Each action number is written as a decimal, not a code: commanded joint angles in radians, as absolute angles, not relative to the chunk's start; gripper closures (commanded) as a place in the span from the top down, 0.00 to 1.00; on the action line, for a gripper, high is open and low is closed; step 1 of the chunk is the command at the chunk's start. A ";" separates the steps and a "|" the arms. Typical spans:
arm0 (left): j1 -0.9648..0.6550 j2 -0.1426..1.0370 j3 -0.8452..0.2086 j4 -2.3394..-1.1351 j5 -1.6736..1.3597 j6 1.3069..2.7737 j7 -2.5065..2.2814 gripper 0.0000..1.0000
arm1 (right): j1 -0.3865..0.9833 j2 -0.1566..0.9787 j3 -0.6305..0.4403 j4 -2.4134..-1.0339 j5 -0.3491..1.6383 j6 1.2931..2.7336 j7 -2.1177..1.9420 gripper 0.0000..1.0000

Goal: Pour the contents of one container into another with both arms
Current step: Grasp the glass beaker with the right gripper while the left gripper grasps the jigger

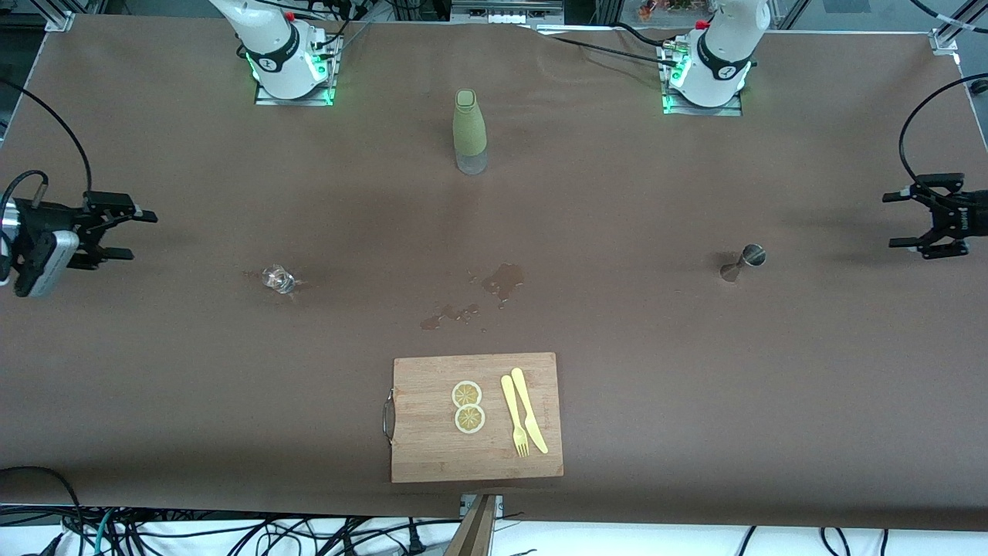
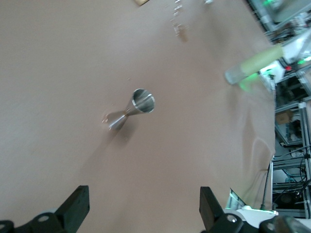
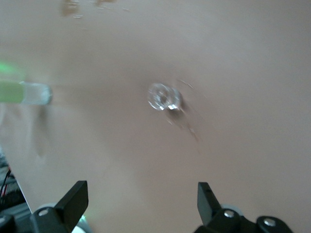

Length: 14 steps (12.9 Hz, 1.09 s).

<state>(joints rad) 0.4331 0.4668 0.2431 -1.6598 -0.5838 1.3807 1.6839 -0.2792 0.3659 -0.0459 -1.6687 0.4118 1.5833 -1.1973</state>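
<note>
Next, I close my right gripper around the sides of the small clear glass (image 1: 280,281) (image 3: 166,98), just below the glass's rim.
A small clear glass (image 1: 278,278) (image 3: 164,97) stands on the brown table toward the right arm's end. A steel jigger (image 1: 742,261) (image 2: 133,109) stands toward the left arm's end. A tall green bottle with a clear base (image 1: 469,131) (image 2: 252,65) (image 3: 24,93) is upright between the two arm bases. My right gripper (image 1: 141,235) (image 3: 142,191) hovers open over the table's end, apart from the glass. My left gripper (image 1: 891,221) (image 2: 144,199) hovers open over its own end, apart from the jigger. Neither holds anything.
A wooden cutting board (image 1: 432,448) lies near the front camera, carrying two lemon slices (image 1: 468,406), a yellow fork (image 1: 512,417) and a yellow knife (image 1: 529,411). Wet spill patches (image 1: 502,279) mark the table between the board and the bottle.
</note>
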 commanded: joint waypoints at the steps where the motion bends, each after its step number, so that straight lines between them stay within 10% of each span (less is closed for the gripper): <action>1: 0.448 0.540 0.265 -1.709 -0.698 1.376 1.956 1.00 | -0.319 0.431 -0.038 -1.704 0.549 1.594 -1.485 1.00; 14: 0.453 0.886 0.236 -1.766 -1.075 1.324 2.741 1.00 | -0.337 0.715 -0.038 -1.855 1.083 1.766 -2.520 1.00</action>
